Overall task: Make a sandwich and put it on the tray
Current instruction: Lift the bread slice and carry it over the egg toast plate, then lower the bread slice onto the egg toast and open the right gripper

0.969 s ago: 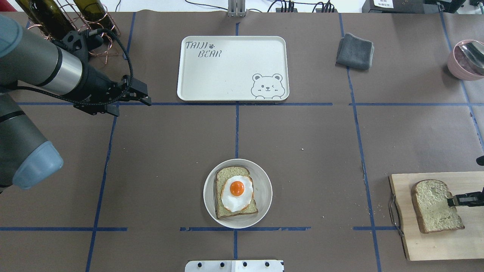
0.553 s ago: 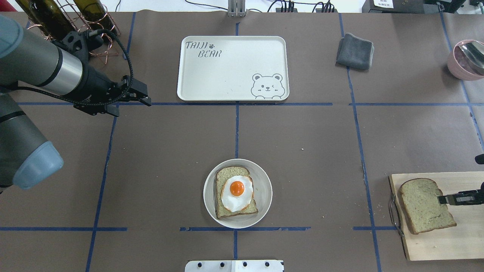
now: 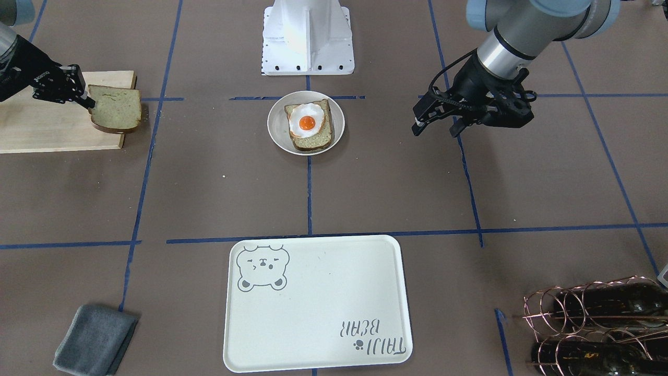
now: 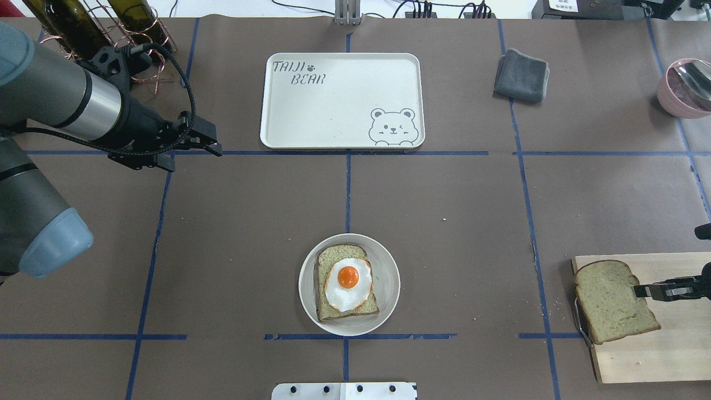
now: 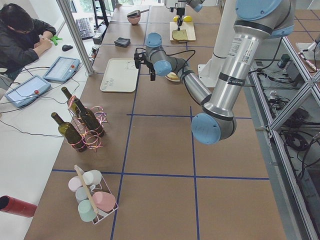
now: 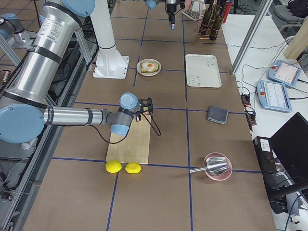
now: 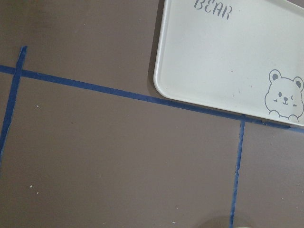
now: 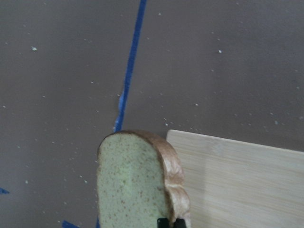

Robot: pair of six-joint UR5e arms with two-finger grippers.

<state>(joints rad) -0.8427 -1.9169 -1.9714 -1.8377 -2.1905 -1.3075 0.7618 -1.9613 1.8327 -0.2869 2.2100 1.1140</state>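
The robot's right gripper should release the second bread slice, now raised over the cutting board, on top of the fried egg (image 3: 307, 119) on the round white plate.
One bread slice (image 4: 343, 311) with the fried egg (image 4: 348, 282) on it lies on a small round white plate (image 4: 389, 280) at the near middle; it also shows in the front view (image 3: 313, 140). My right gripper (image 4: 639, 290) is shut on the edge of the second bread slice (image 4: 608, 303) and holds it raised over the left end of the cutting board (image 4: 655, 350). This slice also shows in the front view (image 3: 117, 108) and the right wrist view (image 8: 133, 185). The cream bear tray (image 4: 341, 100) lies empty at the far middle. My left gripper (image 4: 212, 141) hovers open and empty to the tray's left.
A grey folded cloth (image 4: 522, 75) lies right of the tray. A pink bowl with a metal spoon (image 4: 686, 89) sits at the far right. A wire rack of wine bottles (image 4: 94, 28) stands behind my left arm. Two lemons (image 6: 122, 167) lie beside the cutting board.
My right gripper has lifted the second bread slice and carried it left, to the board's left end. The left arm, plate and tray have not moved.
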